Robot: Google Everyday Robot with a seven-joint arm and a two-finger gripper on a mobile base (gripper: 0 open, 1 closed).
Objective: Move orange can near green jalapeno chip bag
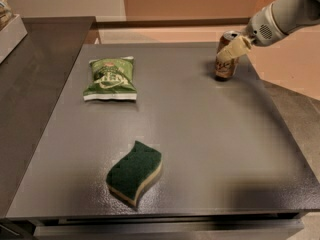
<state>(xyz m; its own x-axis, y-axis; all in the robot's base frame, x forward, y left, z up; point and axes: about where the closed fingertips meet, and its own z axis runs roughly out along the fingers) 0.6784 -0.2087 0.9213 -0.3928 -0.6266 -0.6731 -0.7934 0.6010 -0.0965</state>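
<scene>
The robot's gripper will release the orange can on the table (149,87) against the closer edge of the green jalapeno chip bag.
The orange can (225,66) is upright at the far right of the dark grey table (200,134). My gripper (229,53) reaches in from the upper right and is shut on the can's upper half, with one pale finger (235,47) lying across its front. The can's base is at or just above the tabletop. The green jalapeno chip bag (110,78) lies flat at the far left of the table, well apart from the can.
A dark green wavy sponge (135,172) lies near the table's front edge, left of centre. A darker counter (30,84) adjoins the table on the left, with a pale box (7,31) at its far end. The table's right edge is just beyond the can.
</scene>
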